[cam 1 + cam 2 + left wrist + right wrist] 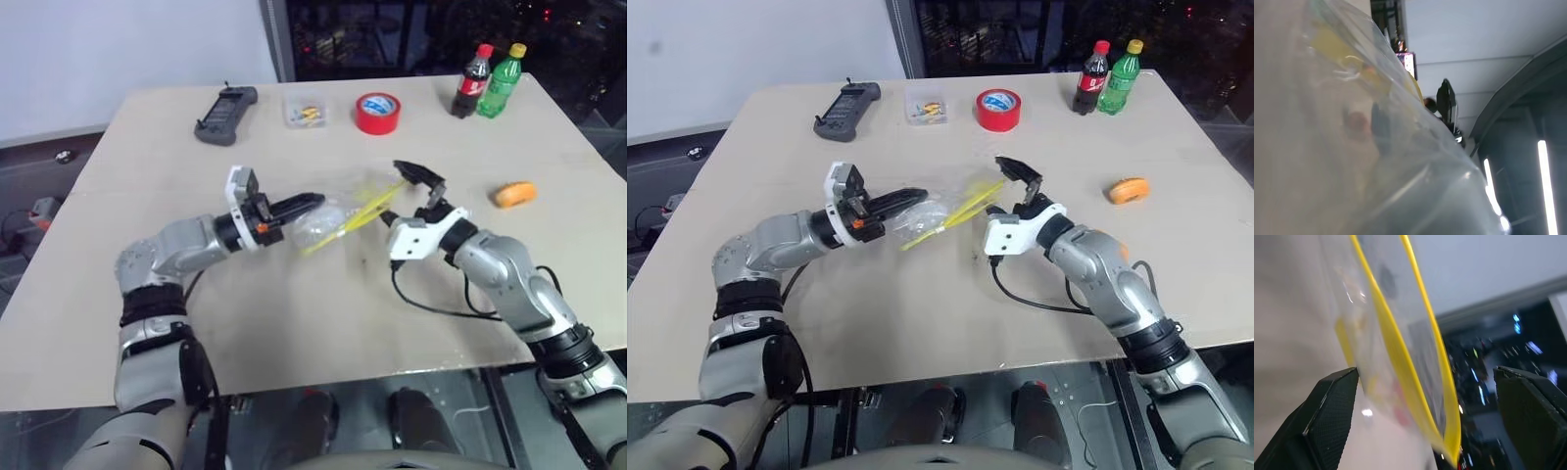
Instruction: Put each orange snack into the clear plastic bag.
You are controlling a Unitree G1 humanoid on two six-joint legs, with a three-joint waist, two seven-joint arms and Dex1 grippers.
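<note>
Next, my right gripper pinches the yellow strip while my left gripper, which is holding the bag by its clear film, takes the strip's loose end [309, 250].
My left gripper [299, 208] is shut on the clear plastic bag [335, 221] and holds it above the middle of the table. The bag's yellow zip strip [370, 208] points toward my right gripper [403, 196]. That gripper is open, and in the right wrist view the yellow zip strip [1418, 382] runs between its two black fingers [1327, 421] without either one pressing on it. One orange snack [514, 194] lies on the table to the right of the right gripper, apart from it. In the left wrist view the crinkled bag [1352, 147] sits close against the camera.
Along the far side of the table stand a black controller [225, 115], a small clear box [305, 112], a red tape roll [378, 113], a cola bottle [472, 81] and a green bottle [501, 80]. A black cable [431, 305] trails under my right arm.
</note>
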